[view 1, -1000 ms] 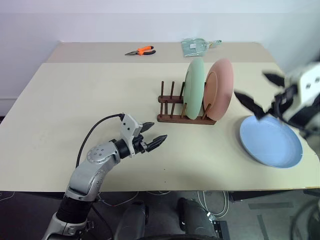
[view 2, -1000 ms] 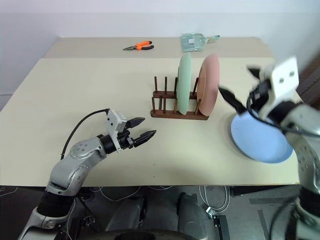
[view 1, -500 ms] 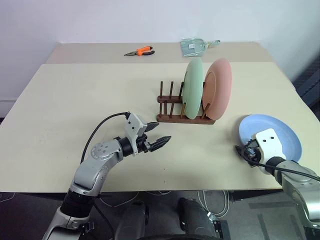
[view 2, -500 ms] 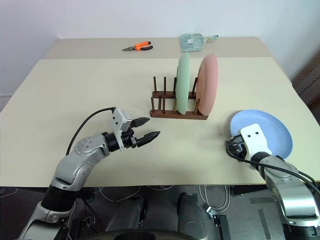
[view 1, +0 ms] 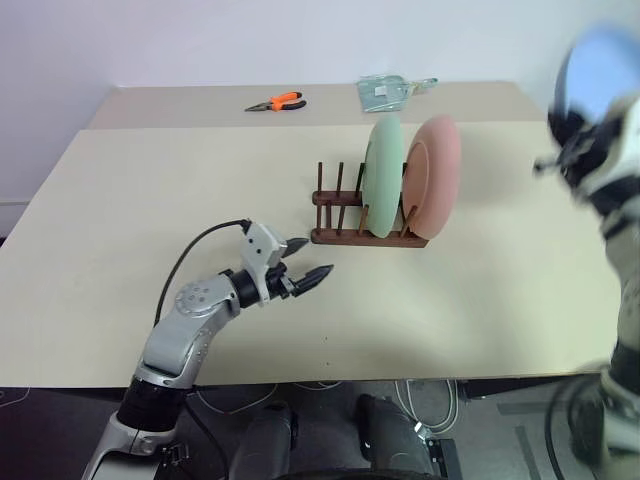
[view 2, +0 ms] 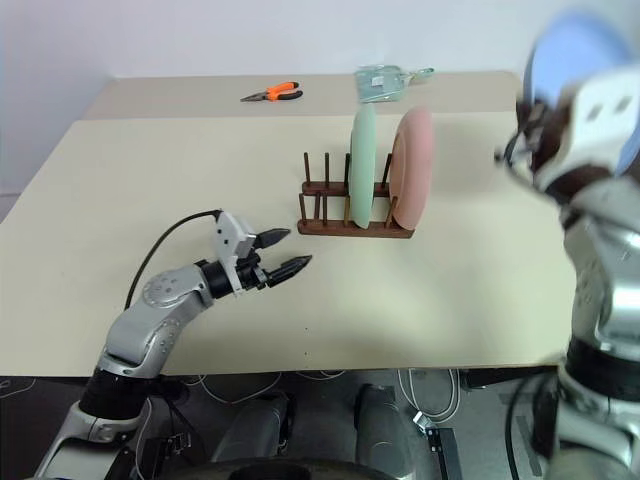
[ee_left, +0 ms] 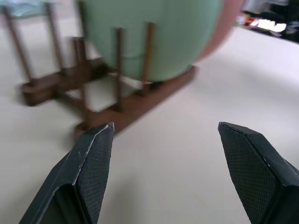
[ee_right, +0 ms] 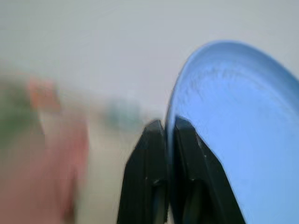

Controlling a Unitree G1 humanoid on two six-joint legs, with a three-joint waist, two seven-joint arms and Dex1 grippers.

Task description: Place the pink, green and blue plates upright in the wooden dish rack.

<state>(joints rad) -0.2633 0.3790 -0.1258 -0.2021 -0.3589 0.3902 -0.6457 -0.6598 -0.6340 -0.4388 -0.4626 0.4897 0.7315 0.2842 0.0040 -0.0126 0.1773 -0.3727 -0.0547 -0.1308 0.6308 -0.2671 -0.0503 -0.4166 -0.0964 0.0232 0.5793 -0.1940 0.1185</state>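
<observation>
My right gripper will release the blue plate among the empty pegs of the wooden dish rack [view 1: 335, 211], next to the green plate. The blue plate is now raised high off the table.
The wooden dish rack [view 1: 368, 237] stands mid-table with the green plate [view 1: 383, 176] and the pink plate [view 1: 441, 170] upright in its right-hand slots. Its left pegs hold nothing. High at the right, off the table, my right gripper [ee_right: 169, 124] is shut on the rim of the blue plate [view 1: 600, 58], which is raised nearly on edge. My left gripper [view 1: 312, 258] is open and hovers low over the table, left of the rack and in front of it, pointing at the rack [ee_left: 126, 112] and holding nothing.
Orange-handled pliers [view 1: 278, 101] and a teal dustpan [view 1: 390, 92] lie on the far part of the table [view 1: 150, 180]. Bare tabletop lies to the right of the rack.
My right gripper shut on the blue plate's rim and lifted it from the table up to the right. The left arm stayed put.
</observation>
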